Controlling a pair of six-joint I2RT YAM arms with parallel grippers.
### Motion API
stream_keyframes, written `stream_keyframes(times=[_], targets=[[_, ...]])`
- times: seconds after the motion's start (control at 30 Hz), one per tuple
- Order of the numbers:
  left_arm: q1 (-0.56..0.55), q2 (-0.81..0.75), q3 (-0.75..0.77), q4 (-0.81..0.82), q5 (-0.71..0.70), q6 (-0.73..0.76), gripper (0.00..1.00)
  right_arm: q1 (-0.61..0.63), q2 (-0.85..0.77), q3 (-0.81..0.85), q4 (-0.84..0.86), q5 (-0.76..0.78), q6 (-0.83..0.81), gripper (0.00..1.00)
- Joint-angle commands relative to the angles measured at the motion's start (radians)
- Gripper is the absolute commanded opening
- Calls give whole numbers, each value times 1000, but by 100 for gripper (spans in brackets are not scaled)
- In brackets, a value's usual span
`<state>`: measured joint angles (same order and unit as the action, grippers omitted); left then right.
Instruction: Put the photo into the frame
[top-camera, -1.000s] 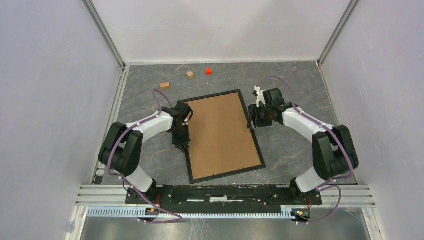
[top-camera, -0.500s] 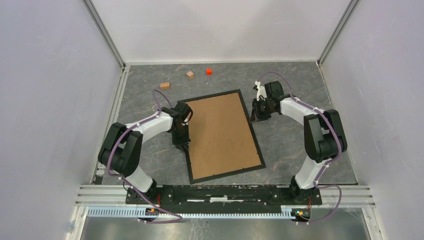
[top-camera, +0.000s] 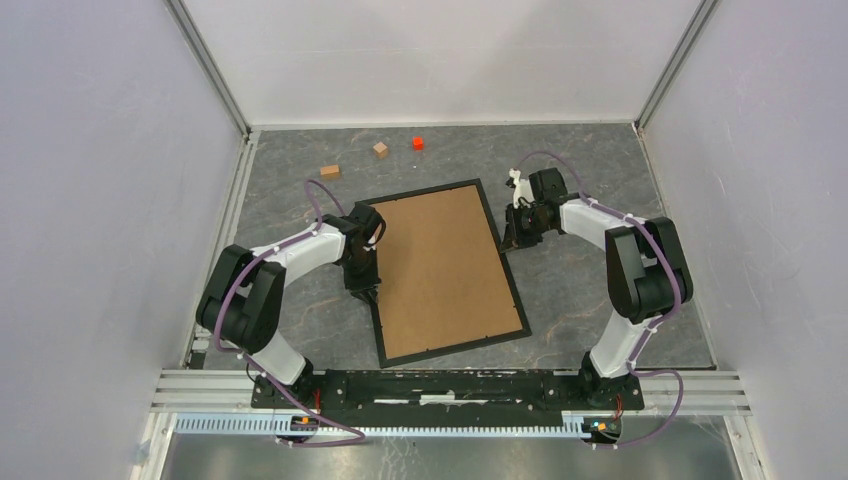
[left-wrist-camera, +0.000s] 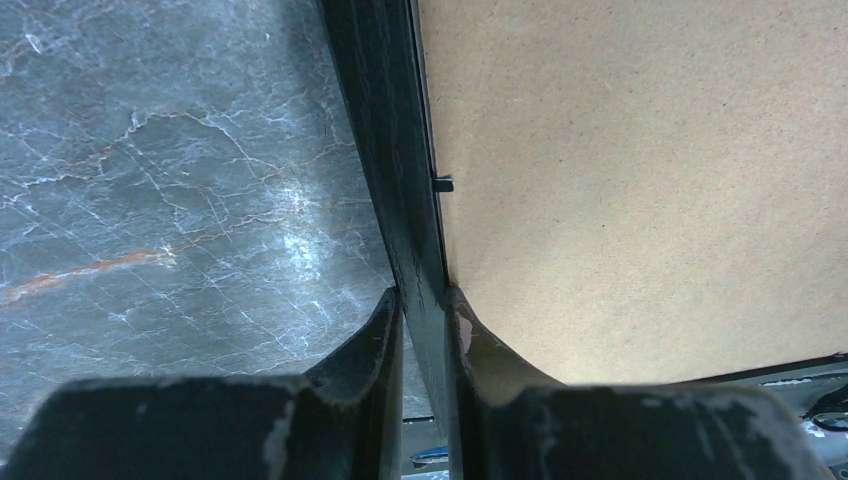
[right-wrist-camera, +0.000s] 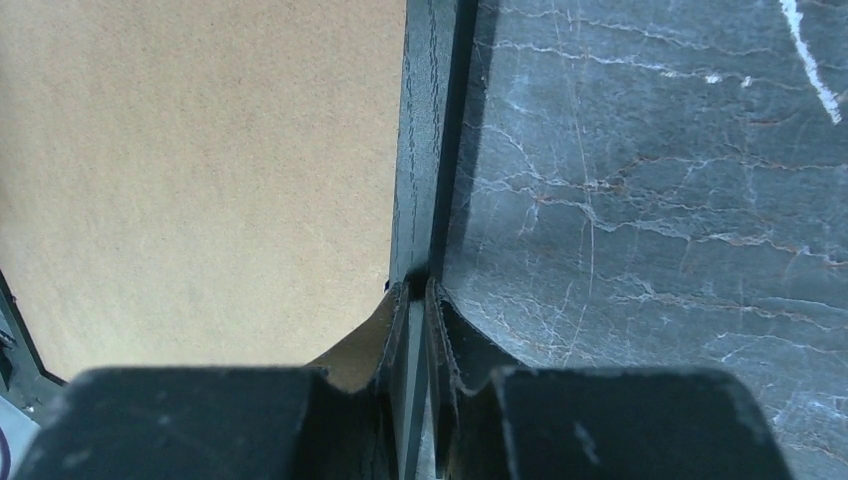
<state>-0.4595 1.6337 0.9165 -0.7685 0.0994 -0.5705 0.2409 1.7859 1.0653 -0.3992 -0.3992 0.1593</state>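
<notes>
The frame slants with my right gripper pinching the middle of the frame's side, so I will open, straighten the frame, and grip nearer that side's far end (top-camera: 483, 194).
The black frame (top-camera: 456, 348) lies flat on the grey table with its brown backing board (top-camera: 440, 265) facing up. The photo is hidden. My left gripper (top-camera: 362, 290) is shut on the frame's left edge. In the left wrist view both fingers of the left gripper (left-wrist-camera: 425, 300) press the black rail (left-wrist-camera: 385, 150) beside the board (left-wrist-camera: 640, 180). My right gripper (top-camera: 510, 240) is at the frame's right edge, near the middle. In the right wrist view the right gripper (right-wrist-camera: 418, 290) has its fingers pinched on the thin black edge (right-wrist-camera: 425, 150).
Two small wooden blocks (top-camera: 330, 170) (top-camera: 380, 149) and a red block (top-camera: 417, 142) lie on the table beyond the frame. White walls enclose the table on three sides. A metal rail (top-camera: 450, 385) carries the arm bases at the near edge.
My right gripper has moved onto the frame's right edge and closed on it, with the right arm's elbow swung inward. The left arm and the frame have not moved.
</notes>
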Motion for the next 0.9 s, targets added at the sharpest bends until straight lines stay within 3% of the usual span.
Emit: stream_keyframes(times=[0.0,0.87], targets=[[-22,107,-79,179,11,-1,5,2,-22,-36,19,-2,-13,16],[-22,123,-58,183,41,11,2,111,60,-118,108,4,66,20]])
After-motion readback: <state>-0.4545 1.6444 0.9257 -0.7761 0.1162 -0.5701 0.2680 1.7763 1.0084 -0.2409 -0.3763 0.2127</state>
